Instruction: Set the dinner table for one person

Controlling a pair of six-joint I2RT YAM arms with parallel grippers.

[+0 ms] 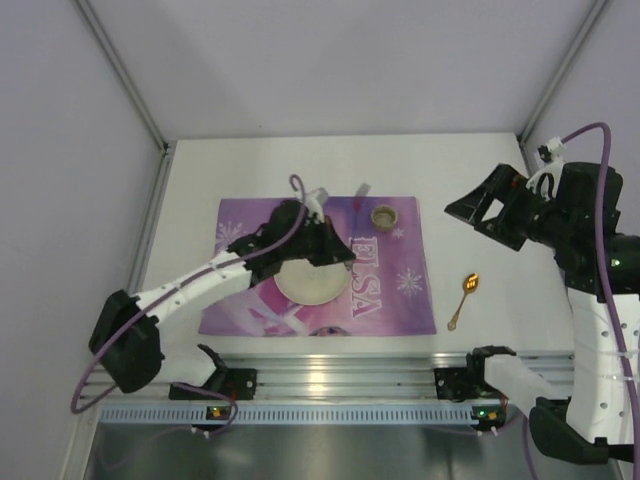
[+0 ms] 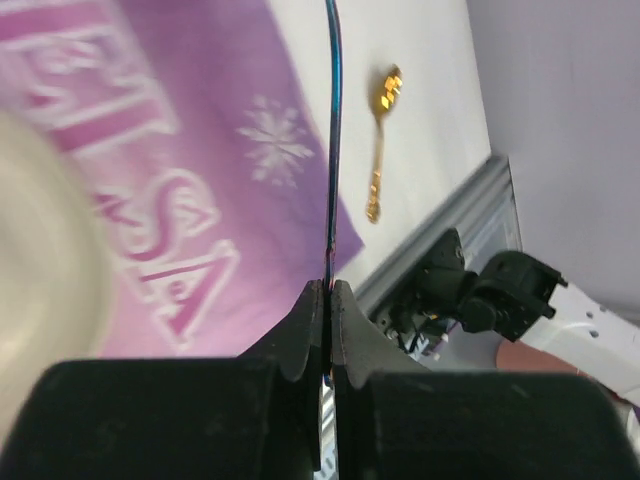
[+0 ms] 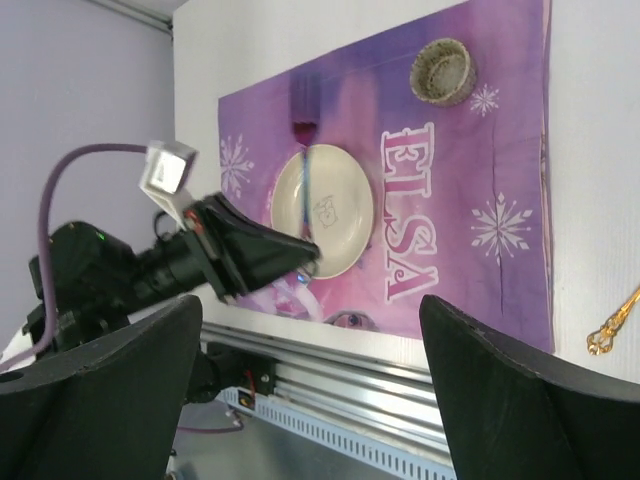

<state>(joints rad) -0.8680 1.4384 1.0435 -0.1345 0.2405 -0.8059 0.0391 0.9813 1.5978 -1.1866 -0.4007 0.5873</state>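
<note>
Next, the left gripper releases the fork on the purple placemat [image 1: 253, 270] beside the cream plate, opposite the gold spoon.
The white dinner table [image 1: 480, 170] bears a purple "ELSA" placemat [image 1: 400, 295]. A cream plate [image 1: 310, 285] lies on the mat, with a small brownish cup [image 1: 385, 215] behind it. My left gripper [image 1: 340, 255] hovers over the plate's right side. It is shut on a thin iridescent blue-purple utensil [image 2: 333, 120], which shows edge-on in the left wrist view and reaches toward the mat's far edge [image 1: 360, 195]. A gold spoon [image 1: 465, 295] lies on the bare table right of the mat. My right gripper [image 1: 465, 212] is open and empty, raised right of the mat.
A ribbed silver rail [image 1: 340, 375] runs along the near edge, with both arm bases on it. Grey walls close in the back and both sides. From the right wrist I see the plate [image 3: 322, 210], the cup [image 3: 443, 70] and the spoon's handle [image 3: 615, 320].
</note>
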